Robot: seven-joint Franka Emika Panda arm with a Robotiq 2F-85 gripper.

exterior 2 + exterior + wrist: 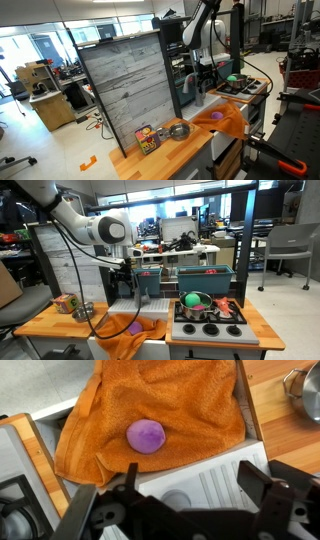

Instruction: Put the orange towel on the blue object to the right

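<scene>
The robot's gripper needs to close on the orange towel's part [148,324] [106,443] that is right at the purple ball.
The orange towel [160,400] lies draped over the front of the white toy sink [215,485], with a purple ball [146,436] on it. It shows in both exterior views [122,338] [230,120]. The wide teal-blue bin [205,283] stands at the back behind the toy stove, holding small red pieces. My gripper [190,485] is open and empty. It hovers over the sink's drainboard just behind the towel and touches nothing. In an exterior view the gripper [125,283] hangs in front of the narrower teal bin [148,280].
The toy stove [210,330] carries a green item [192,300] in a pot. A metal pot [83,310] [305,390] and a colourful cube [65,303] sit on the wooden counter. A tall grey board [125,85] stands behind the counter.
</scene>
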